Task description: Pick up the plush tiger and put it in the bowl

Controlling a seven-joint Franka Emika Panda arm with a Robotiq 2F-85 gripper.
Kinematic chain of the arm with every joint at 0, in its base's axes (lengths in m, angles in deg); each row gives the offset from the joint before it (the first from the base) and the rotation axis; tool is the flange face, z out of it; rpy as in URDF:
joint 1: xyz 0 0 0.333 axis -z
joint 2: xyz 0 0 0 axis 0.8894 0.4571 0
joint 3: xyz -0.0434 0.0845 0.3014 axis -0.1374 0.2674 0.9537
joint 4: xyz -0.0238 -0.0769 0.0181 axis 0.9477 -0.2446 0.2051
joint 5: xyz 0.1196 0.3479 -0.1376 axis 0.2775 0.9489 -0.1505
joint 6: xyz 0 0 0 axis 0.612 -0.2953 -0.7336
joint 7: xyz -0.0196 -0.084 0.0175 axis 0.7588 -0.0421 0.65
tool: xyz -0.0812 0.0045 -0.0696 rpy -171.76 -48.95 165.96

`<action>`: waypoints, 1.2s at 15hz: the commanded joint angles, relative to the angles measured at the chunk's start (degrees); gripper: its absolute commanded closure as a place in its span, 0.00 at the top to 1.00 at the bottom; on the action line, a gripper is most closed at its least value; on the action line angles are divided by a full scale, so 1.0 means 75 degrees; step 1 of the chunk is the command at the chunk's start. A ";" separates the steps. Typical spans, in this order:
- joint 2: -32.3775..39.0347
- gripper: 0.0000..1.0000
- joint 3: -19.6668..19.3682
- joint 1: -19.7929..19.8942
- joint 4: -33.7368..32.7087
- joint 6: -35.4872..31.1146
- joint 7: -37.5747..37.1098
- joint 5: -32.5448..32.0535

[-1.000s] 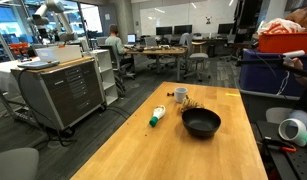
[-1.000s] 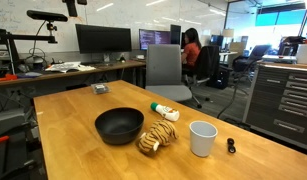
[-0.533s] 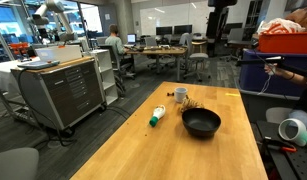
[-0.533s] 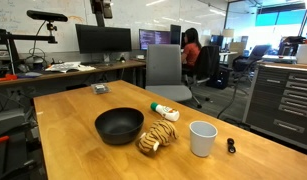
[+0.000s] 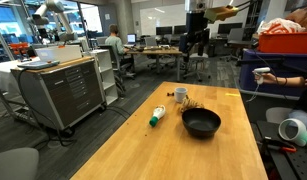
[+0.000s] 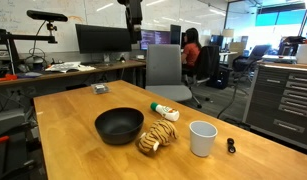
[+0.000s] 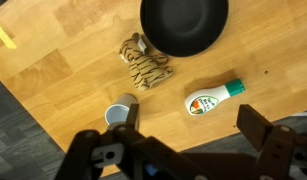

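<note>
The robot's gripper will close on the middle of the striped body (image 5: 191, 104) (image 7: 146, 69) of the plush tiger, between the black bowl and the white cup.
The plush tiger (image 7: 145, 65), tan with dark stripes, lies on the wooden table right beside the black bowl (image 7: 183, 25). Both show in both exterior views: the tiger (image 6: 156, 137) (image 5: 193, 104) lies between the bowl (image 6: 119, 125) (image 5: 201, 122) and a white cup. My gripper (image 7: 191, 120) is open and empty, high above the table, looking down on these things. In both exterior views it hangs near the top edge (image 6: 133, 14) (image 5: 197, 30), well above the table.
A small white cup (image 6: 202, 138) (image 7: 120, 115) stands next to the tiger. A white bottle with a green cap (image 6: 164, 111) (image 7: 213, 98) lies by the bowl. A small black object (image 6: 230, 146) and a grey item (image 6: 99, 88) lie on the table. Chairs and desks surround it.
The arm has swung sideways across the top of both exterior views towards the space above the table. The things on the table have not moved.
</note>
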 commanded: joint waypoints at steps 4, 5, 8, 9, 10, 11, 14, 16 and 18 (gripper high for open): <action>0.1557 1.00 -0.0374 -0.0045 -0.0877 -0.0677 -0.0933 0.0345; 0.1747 1.00 -0.0429 -0.0054 -0.0917 -0.0797 -0.1019 0.0359; 0.2241 1.00 -0.0593 -0.0105 -0.0979 -0.1123 -0.1243 0.0280; 0.2394 1.00 -0.0660 -0.0123 -0.0989 -0.1186 -0.1336 0.0215; 0.2526 1.00 -0.0732 -0.0137 -0.0983 -0.1276 -0.1402 0.0158; 0.2665 1.00 -0.0794 -0.0157 -0.1004 -0.1338 -0.1453 0.0155; 0.2996 1.00 -0.0939 -0.0179 -0.1059 -0.1353 -0.1512 0.0272; 0.3189 1.00 -0.0993 -0.0170 -0.1092 -0.1281 -0.1512 0.0356; 0.3394 1.00 -0.1070 -0.0191 -0.1109 -0.1308 -0.1563 0.0290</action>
